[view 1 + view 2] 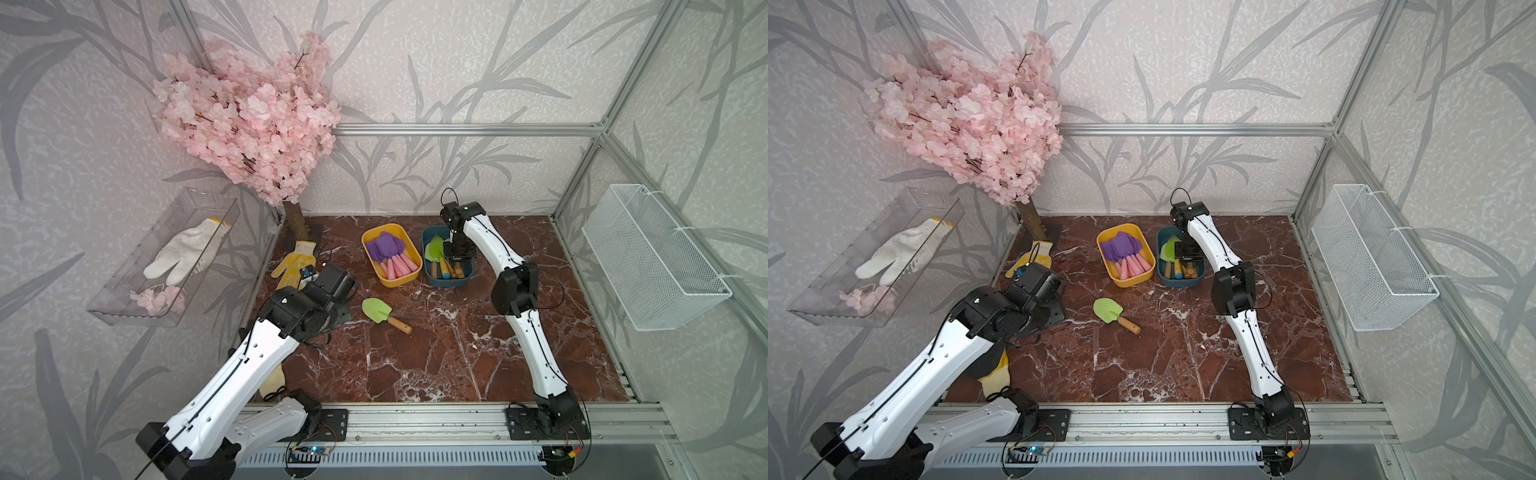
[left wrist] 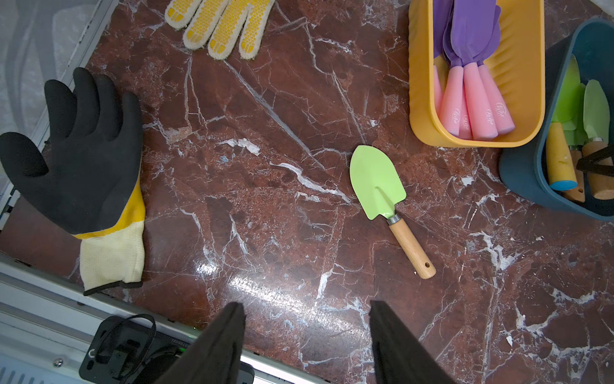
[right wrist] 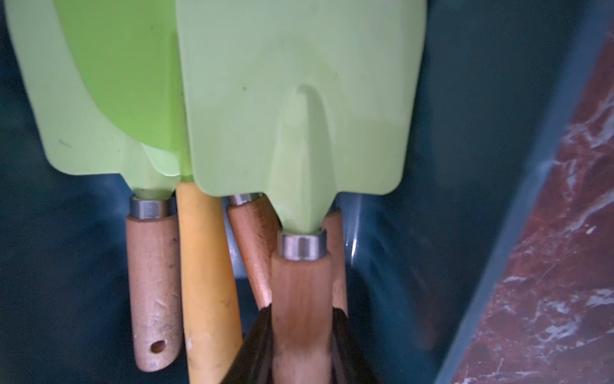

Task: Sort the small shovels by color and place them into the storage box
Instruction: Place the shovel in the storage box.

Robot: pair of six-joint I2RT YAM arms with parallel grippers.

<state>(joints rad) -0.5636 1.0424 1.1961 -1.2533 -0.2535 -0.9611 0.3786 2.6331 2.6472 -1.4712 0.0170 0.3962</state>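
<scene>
Next, my right gripper lays the light green shovel down beside the yellow handle inside the teal storage box (image 1: pixel 453 257) (image 3: pixel 305 233).
One light green shovel (image 1: pixel 384 314) (image 1: pixel 1115 314) with a wooden handle lies alone on the marble, ahead of my left gripper (image 2: pixel 307 304). That gripper is open, hangs above the table and holds nothing. The yellow storage box (image 1: pixel 399 283) (image 2: pixel 422 99) contains several purple shovels (image 1: pixel 386 249) (image 2: pixel 471 33) with pink handles. Inside the teal storage box (image 1: pixel 446 283) (image 2: pixel 525 173) lie several green shovels. My right gripper (image 3: pixel 302 311) reaches down into the teal box and is shut on the wooden handle of a light green shovel (image 3: pixel 299 99), which rests on the others.
A yellow dotted glove (image 1: pixel 295 264) (image 2: pixel 219 26) lies at the back left. A black glove (image 2: pixel 83 156) lies by the left edge, under my left arm. A pink blossom tree (image 1: pixel 249 124), a clear tray (image 1: pixel 124 291) and a white wire basket (image 1: pixel 648 257) line the sides.
</scene>
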